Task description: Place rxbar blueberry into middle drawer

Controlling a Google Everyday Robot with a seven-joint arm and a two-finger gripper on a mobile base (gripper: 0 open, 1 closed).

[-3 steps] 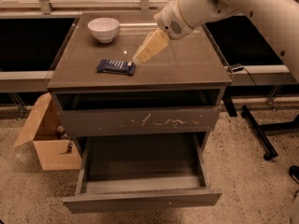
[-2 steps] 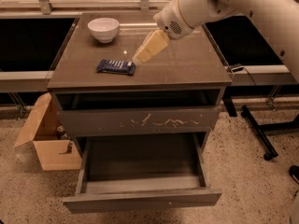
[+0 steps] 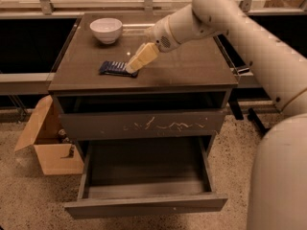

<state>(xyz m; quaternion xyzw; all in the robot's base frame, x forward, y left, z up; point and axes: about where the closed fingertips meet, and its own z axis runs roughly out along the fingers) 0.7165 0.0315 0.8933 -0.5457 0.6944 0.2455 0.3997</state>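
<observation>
Next, I move over the rxbar blueberry in front of the white bowl and grip the bar's middle (image 3: 119,69), between its short ends.
The rxbar blueberry (image 3: 114,68), a flat dark blue bar, lies on the cabinet top (image 3: 192,66), left of centre and in front of the white bowl (image 3: 106,29). My gripper (image 3: 131,69) reaches down from the right on the white arm (image 3: 211,13), with its tip at the bar's right end, touching or just above it. The middle drawer (image 3: 144,205) is pulled out wide open below, with a plain front panel and an empty dark inside. The drawer above it, with white scratches on its front (image 3: 144,124), is only slightly out.
An open cardboard box (image 3: 48,143) stands on the speckled floor left of the cabinet. Dark low tables flank the cabinet on both sides. My arm's large white body (image 3: 283,176) fills the right edge of the view.
My gripper has moved down and to the left, from above the cabinet top's middle to the right end of the bar. The bar, bowl and drawers have not moved.
</observation>
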